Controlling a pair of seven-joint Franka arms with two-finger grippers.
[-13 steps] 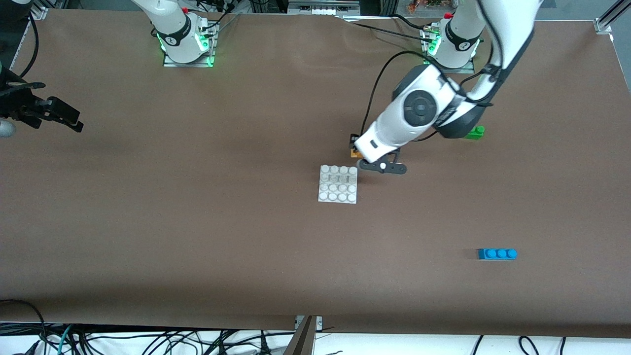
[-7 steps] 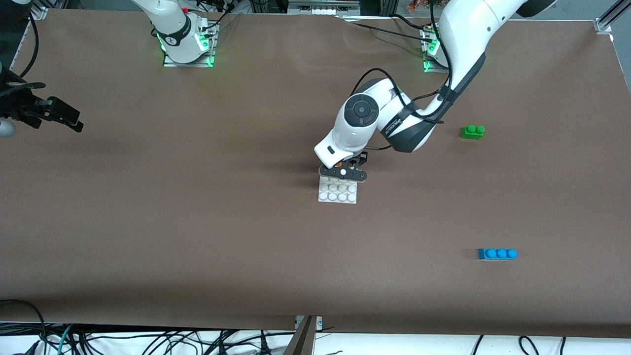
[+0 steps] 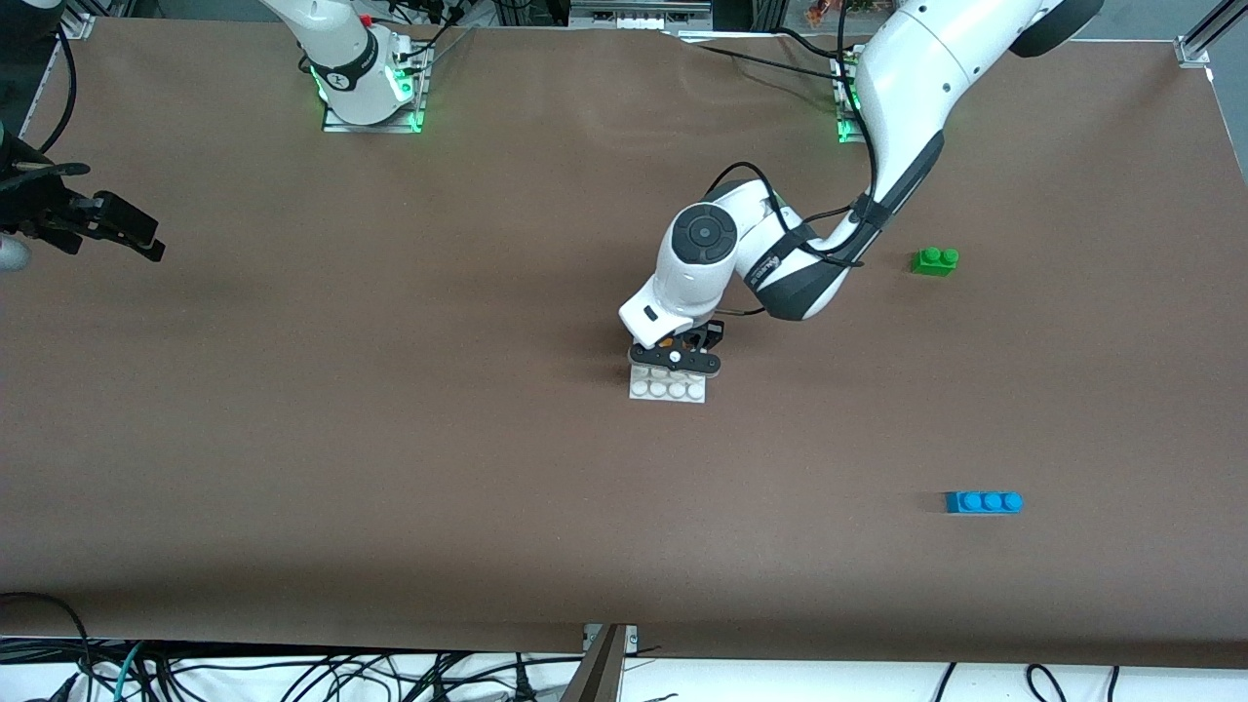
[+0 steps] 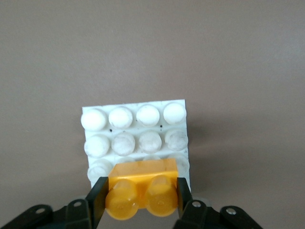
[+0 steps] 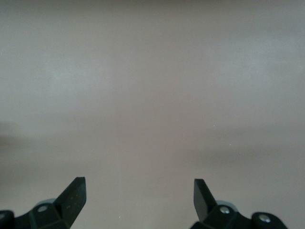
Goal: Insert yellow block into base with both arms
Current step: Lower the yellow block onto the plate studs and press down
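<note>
Next, I release the yellow block with my left gripper on the base's middle studs point(image 3: 669, 350) point(image 4: 139, 165), just inside the outer row of studs under my hand.
My left gripper point(image 3: 677, 353) is shut on the yellow block point(image 4: 142, 189), a small orange-yellow two-stud brick, and holds it over the base point(image 3: 667, 389) at the edge of the base farther from the front camera. In the left wrist view the block sits between the two black fingers point(image 4: 97, 200), over the outer stud row of the white 4x4 base point(image 4: 134, 129). In the front view only a sliver of orange point(image 3: 665, 342) shows under the hand. My right gripper point(image 3: 102, 226) is open and empty, waiting at the right arm's end of the table; its wrist view shows bare table between its fingertips point(image 5: 138, 191).
A green two-stud brick point(image 3: 935, 260) lies toward the left arm's end of the table. A longer blue three-stud brick point(image 3: 983, 502) lies nearer to the front camera at that same end.
My left gripper has carried the yellow block from beside the base to over it and lowered slightly. The right arm has not moved.
</note>
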